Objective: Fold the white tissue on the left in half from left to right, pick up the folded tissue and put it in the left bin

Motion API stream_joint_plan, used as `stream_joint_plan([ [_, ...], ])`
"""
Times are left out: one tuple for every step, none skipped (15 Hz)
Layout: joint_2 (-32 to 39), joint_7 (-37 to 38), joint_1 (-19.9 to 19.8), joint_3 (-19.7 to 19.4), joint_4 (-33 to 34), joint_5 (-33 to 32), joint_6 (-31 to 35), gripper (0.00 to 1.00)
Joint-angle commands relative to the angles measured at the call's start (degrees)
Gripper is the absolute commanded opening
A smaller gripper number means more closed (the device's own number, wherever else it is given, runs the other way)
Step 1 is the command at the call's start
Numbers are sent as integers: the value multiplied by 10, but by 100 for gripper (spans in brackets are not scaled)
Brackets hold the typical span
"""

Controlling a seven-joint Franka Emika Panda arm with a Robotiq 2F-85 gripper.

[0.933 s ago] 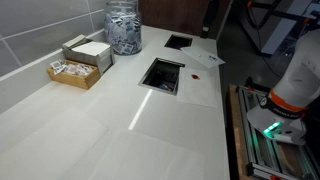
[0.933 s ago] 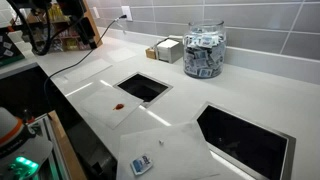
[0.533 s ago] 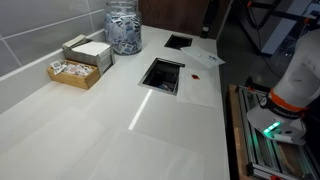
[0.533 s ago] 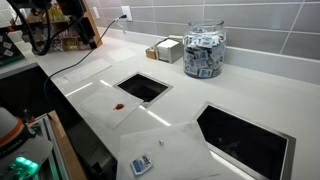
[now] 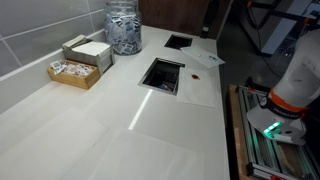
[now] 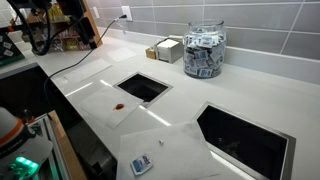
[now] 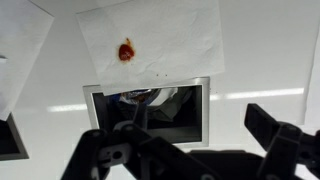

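My gripper needs to close on the corner of the white tissue (image 5: 179,95) (image 7: 220,71) beside the bin opening, at the tissue's end farther from the red stain.
A white tissue (image 7: 175,35) with a red stain (image 7: 127,50) lies flat and unfolded on the white counter, just beyond a rectangular bin opening (image 7: 206,100) in the wrist view. My gripper (image 7: 175,132) hovers above the near side of that opening, its dark fingers spread wide and empty. The stained tissue also shows in both exterior views (image 6: 112,108) (image 5: 203,84), beside the bin opening (image 6: 160,83) (image 5: 178,80). The gripper itself does not show in either exterior view.
A second bin opening (image 6: 285,140) (image 5: 180,41) is cut into the counter. More tissues (image 6: 170,148) (image 7: 20,45) lie nearby, one with a small blue object (image 6: 141,165). A glass jar (image 6: 204,52) and boxes (image 5: 78,62) stand by the tiled wall.
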Motion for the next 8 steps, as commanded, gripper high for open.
stream_joint_plan([
  [0,0,0,0,1,0,-1,100],
  [0,0,0,0,1,0,-1,100],
  [0,0,0,0,1,0,-1,100],
  [0,0,0,0,1,0,-1,100],
  [0,0,0,0,1,0,-1,100],
  [5,6,0,1,-3,3,8,100],
  [9,15,4,2,-11,15,21,100],
  [14,27,7,5,-18,28,35,100],
])
